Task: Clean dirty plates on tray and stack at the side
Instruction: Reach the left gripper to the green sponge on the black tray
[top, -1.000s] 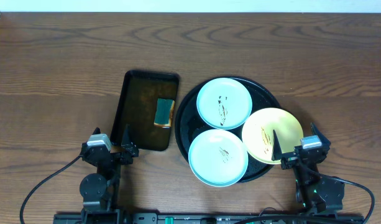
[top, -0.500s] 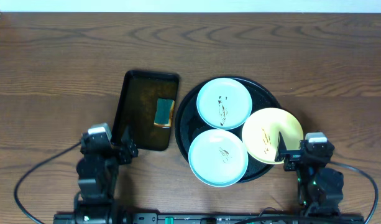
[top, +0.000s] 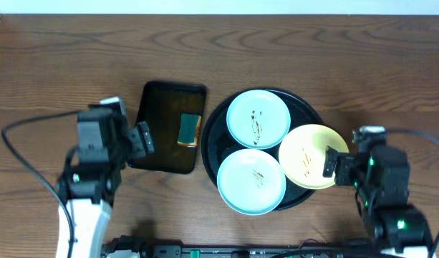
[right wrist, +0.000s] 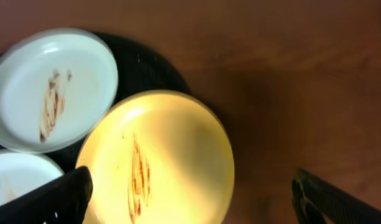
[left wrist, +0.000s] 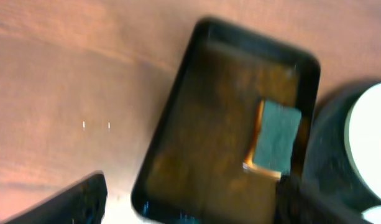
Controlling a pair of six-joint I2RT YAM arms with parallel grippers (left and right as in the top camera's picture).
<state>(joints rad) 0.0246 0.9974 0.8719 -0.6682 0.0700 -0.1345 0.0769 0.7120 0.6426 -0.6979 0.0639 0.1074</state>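
Note:
The left gripper will next move to the green and orange sponge in the rectangular tray and close on the sponge's middle (top: 189, 130) (left wrist: 275, 139).
The round black tray (top: 305, 109) holds three plates. The far mint plate (top: 258, 118) and the near mint plate (top: 251, 181) each carry thin brown smears. A yellow plate (top: 309, 154), also smeared, overhangs the tray's right rim. My right gripper (top: 334, 165) hovers open at that plate's right edge. In the right wrist view the yellow plate (right wrist: 156, 158) lies partly between my open right gripper (right wrist: 196, 202), with nothing held. My left gripper (top: 137, 140) is open beside the small rectangular tray.
A dark rectangular tray (top: 162, 118) with a green and orange sponge (top: 189, 130) lies left of the round tray. In the left wrist view the sponge (left wrist: 274, 137) sits near that tray's right wall. Bare wood tabletop (top: 391, 86) surrounds everything.
Both arms have lifted away from the near table edge. The left gripper moved toward the rectangular tray's left rim, the right one toward the yellow plate's right edge. Both stayed open.

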